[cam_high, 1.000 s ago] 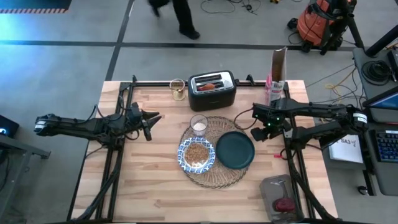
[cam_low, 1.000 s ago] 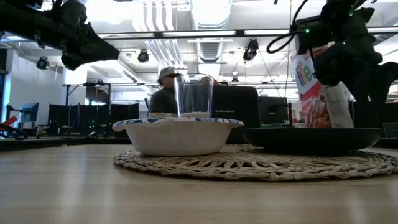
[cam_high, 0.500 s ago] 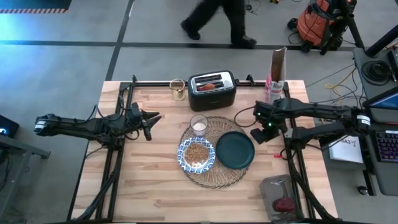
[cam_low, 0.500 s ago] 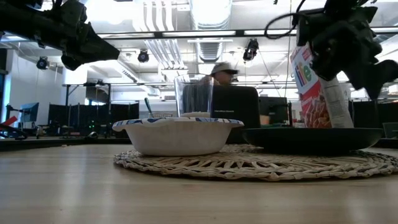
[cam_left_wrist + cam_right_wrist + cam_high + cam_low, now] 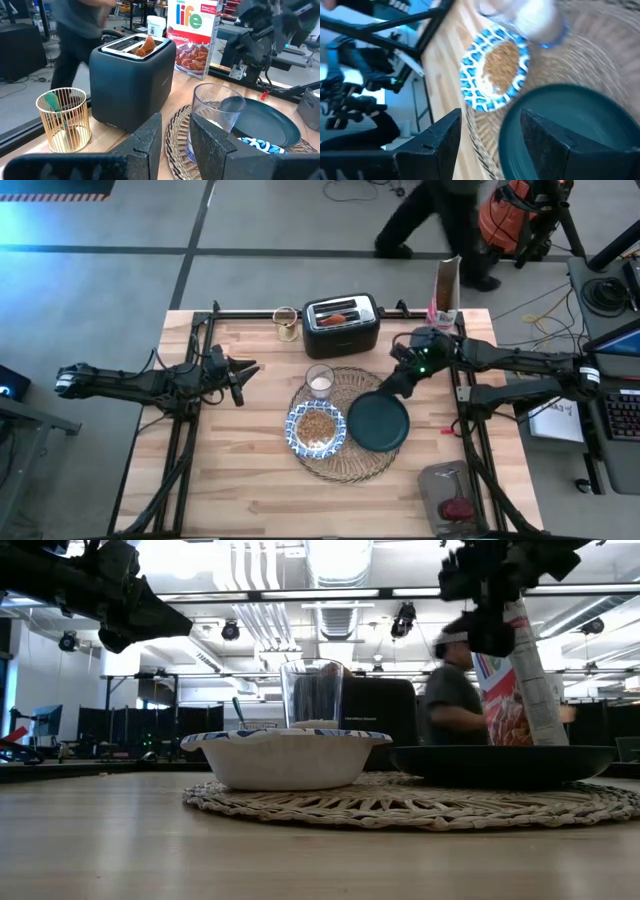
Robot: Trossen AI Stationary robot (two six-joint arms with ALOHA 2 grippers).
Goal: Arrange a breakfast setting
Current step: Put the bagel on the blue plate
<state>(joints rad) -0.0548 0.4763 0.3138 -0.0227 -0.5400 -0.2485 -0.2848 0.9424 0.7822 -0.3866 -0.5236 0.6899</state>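
I move my left gripper to the near slot of the black toaster next and close it on the raised top (image 5: 334,319) (image 5: 147,45) of the brown pastry.
A round woven straw placemat (image 5: 352,464) lies mid-table. On it rest a dark teal plate (image 5: 380,426), a blue-and-white bowl (image 5: 316,430) holding brown cereal, and a small clear glass (image 5: 320,379). A brown pastry (image 5: 145,45) sticks up out of a slot of the black toaster (image 5: 341,325) behind the mat. My right gripper (image 5: 385,388) is open and empty above the plate's far edge; its wrist view (image 5: 490,125) looks down on the bowl and plate. My left gripper (image 5: 244,372) is open and empty, held still left of the mat.
A cereal box (image 5: 445,298) stands at the far right, and a gold wire cup (image 5: 286,324) left of the toaster. A grey tray (image 5: 450,498) with a red thing sits at the near right corner. A person walks past beyond the table's far edge.
My right gripper has risen and swung toward the table's left, from beside the plate's right rim to above its far edge, staying open. A person has walked from left to right behind the table.
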